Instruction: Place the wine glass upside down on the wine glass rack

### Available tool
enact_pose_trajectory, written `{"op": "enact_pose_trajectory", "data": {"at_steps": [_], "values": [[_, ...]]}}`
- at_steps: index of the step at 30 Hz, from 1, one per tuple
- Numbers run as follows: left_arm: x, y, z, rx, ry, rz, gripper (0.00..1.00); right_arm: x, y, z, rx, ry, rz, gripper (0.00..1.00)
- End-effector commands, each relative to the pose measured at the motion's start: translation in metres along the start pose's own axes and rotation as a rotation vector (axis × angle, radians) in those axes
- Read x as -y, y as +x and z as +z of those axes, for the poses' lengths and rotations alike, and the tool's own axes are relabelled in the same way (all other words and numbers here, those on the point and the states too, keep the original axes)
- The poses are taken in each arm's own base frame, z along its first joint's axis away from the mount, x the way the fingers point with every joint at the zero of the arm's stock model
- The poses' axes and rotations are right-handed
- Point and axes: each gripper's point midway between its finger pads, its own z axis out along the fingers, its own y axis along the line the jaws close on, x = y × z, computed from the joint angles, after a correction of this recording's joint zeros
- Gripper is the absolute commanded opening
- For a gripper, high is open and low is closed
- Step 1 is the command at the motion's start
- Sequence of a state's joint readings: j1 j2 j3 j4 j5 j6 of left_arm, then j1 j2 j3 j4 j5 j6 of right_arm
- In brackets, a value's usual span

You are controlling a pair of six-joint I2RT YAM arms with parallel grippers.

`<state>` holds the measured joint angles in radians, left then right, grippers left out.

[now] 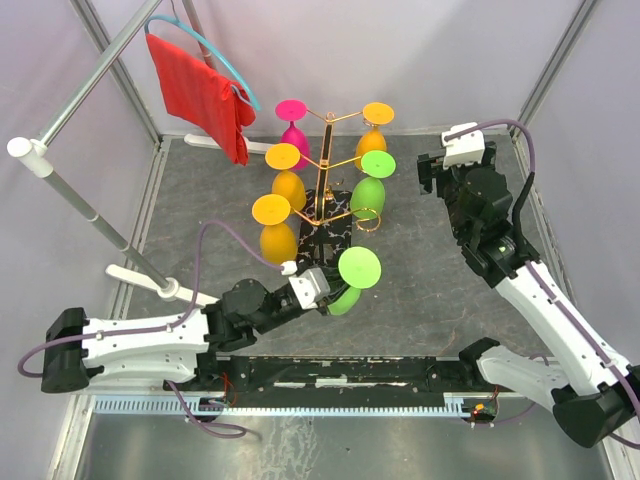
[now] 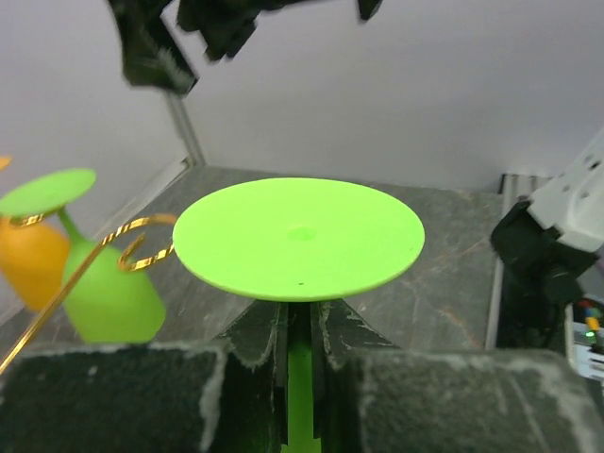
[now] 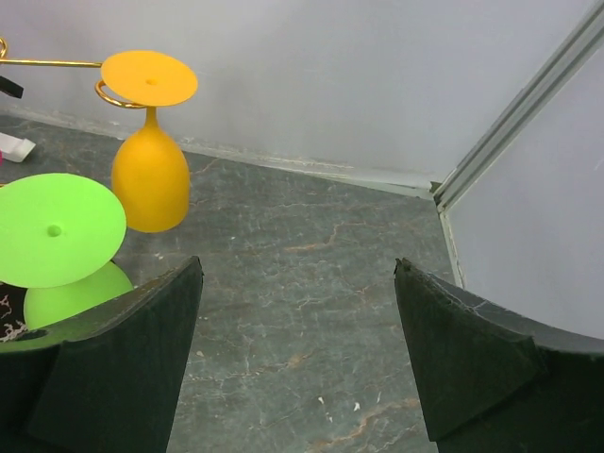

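Observation:
The robot's left gripper needs to release the green wine glass in the rack's empty curled arm end (image 1: 375,222) (image 2: 148,243), next to the hanging green glass.
My left gripper (image 1: 327,292) is shut on the stem of a green wine glass (image 1: 358,268). The glass is held upside down, foot up, just in front of the rack and to the right of its base. In the left wrist view the gripper (image 2: 300,321) pinches the green stem under the round foot (image 2: 298,236). The wine glass rack (image 1: 327,165) is gold wire on a black marbled base (image 1: 322,241). One curled arm end (image 2: 137,247) lies behind the held glass. My right gripper (image 1: 437,172) is open and empty at the back right; it also shows in the right wrist view (image 3: 297,278).
Several glasses hang upside down on the rack: pink (image 1: 291,125), orange (image 1: 376,128), orange (image 1: 287,178), green (image 1: 369,190), orange (image 1: 275,232). A red cloth (image 1: 205,92) on a blue hanger hangs from a metal pole stand at the back left. Enclosure walls surround the table.

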<state>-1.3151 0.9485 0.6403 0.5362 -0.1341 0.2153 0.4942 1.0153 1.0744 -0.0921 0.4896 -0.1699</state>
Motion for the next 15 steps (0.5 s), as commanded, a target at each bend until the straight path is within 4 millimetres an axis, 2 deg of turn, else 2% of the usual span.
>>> {"op": "enact_pose_trajectory", "data": {"at_steps": [1, 6, 15], "values": [[-0.041, -0.035, -0.011, 0.193, -0.228, 0.005, 0.03, 0.004, -0.010, -0.006, 0.039, -0.010, 0.041, 0.90], [-0.052, -0.033, -0.012, 0.215, -0.302, 0.027, 0.03, 0.011, -0.009, -0.014, 0.049, 0.003, 0.045, 0.90], [-0.063, -0.015, 0.003, 0.156, -0.396, 0.027, 0.03, 0.013, -0.004, -0.021, 0.044, 0.000, 0.055, 0.90]]}}
